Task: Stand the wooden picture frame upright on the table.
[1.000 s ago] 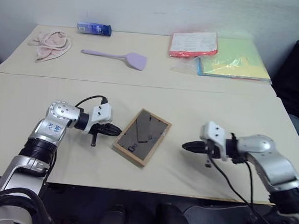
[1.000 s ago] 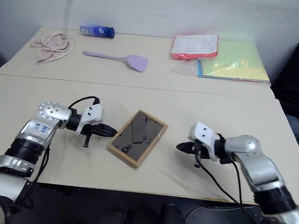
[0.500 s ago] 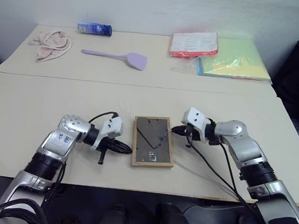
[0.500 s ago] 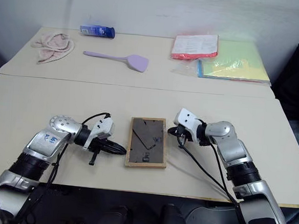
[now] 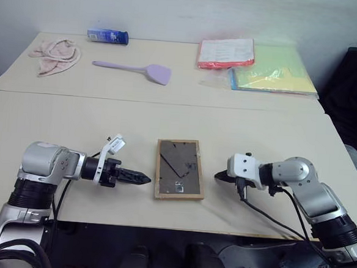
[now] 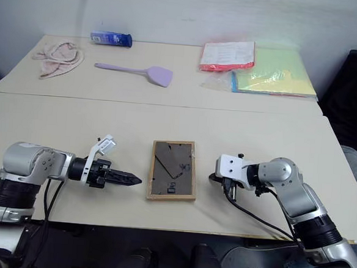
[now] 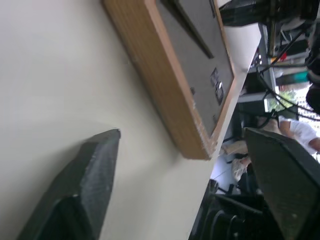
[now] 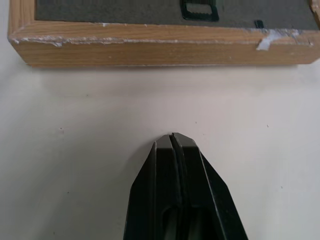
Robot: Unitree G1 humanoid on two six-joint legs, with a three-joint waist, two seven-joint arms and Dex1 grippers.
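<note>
Next, my left gripper lifts the wooden picture frame by its side edge [image 5: 157,180], as it lies flat with the back panel up, so that my right gripper can turn it upright.
The wooden picture frame [image 5: 179,169] lies flat on the table [image 5: 258,133] near its front edge, dark grey back panel and folded stand facing up. My left gripper [image 5: 137,178] points at the frame's left edge from a short gap away. In the left wrist view its fingers [image 7: 87,180] stand wide apart with nothing between them, and the frame's corner [image 7: 175,95] lies ahead. My right gripper [image 5: 219,175] is shut and empty, its tip just off the frame's right edge [image 8: 150,47], not touching.
At the back of the table lie a red folder [image 5: 227,51], a green folder [image 5: 274,76], a purple spatula [image 5: 134,68], a pink cloth [image 5: 53,48] and a blue can [image 5: 107,36]. A seam [image 5: 168,102] crosses the table's middle.
The frame has swung from skewed to square with the table edge and still lies flat. My left gripper has rolled, drawn back and opened. My right gripper came to the frame, then backed off.
</note>
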